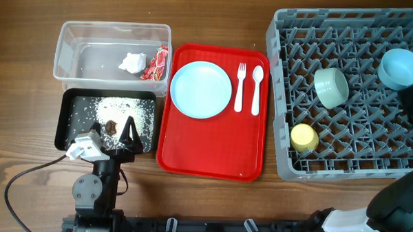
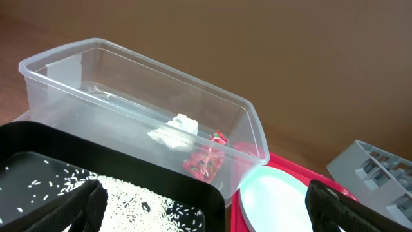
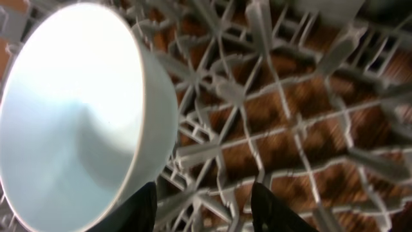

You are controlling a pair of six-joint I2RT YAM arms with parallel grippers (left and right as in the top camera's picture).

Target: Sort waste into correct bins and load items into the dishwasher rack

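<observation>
The pale blue bowl sits crooked across the grey rack's wires, so my right gripper needs to grip its near rim [image 3: 138,151] and lift it clear before it seats the bowl.
The clear tub [image 1: 78,53] holds the crumpled white tissue [image 1: 132,62] and the red sauce packet [image 1: 154,63]; both also show in the left wrist view, the tissue [image 2: 175,131] and the packet [image 2: 206,160]. The black tray [image 1: 67,121] holds white rice crumbs and brown scraps [image 1: 112,126]. My left gripper [image 1: 127,132] is open and empty over the tray's front right part [image 2: 206,212]. The pale blue plate [image 1: 201,89], white fork [image 1: 240,86] and spoon [image 1: 256,89] lie on the red tray. The grey rack [image 1: 283,98] holds the mint green bowl [image 1: 331,87], yellow cup [image 1: 304,137] and pale blue bowl [image 1: 401,68]. My right gripper [image 3: 206,209] is open just beside that bowl [image 3: 71,122].
The flat red serving tray [image 1: 212,150] sits between the bins and the rack. The left arm's cable [image 1: 25,178] loops over the table's front left. The right arm's base [image 1: 396,205] stands at the front right corner.
</observation>
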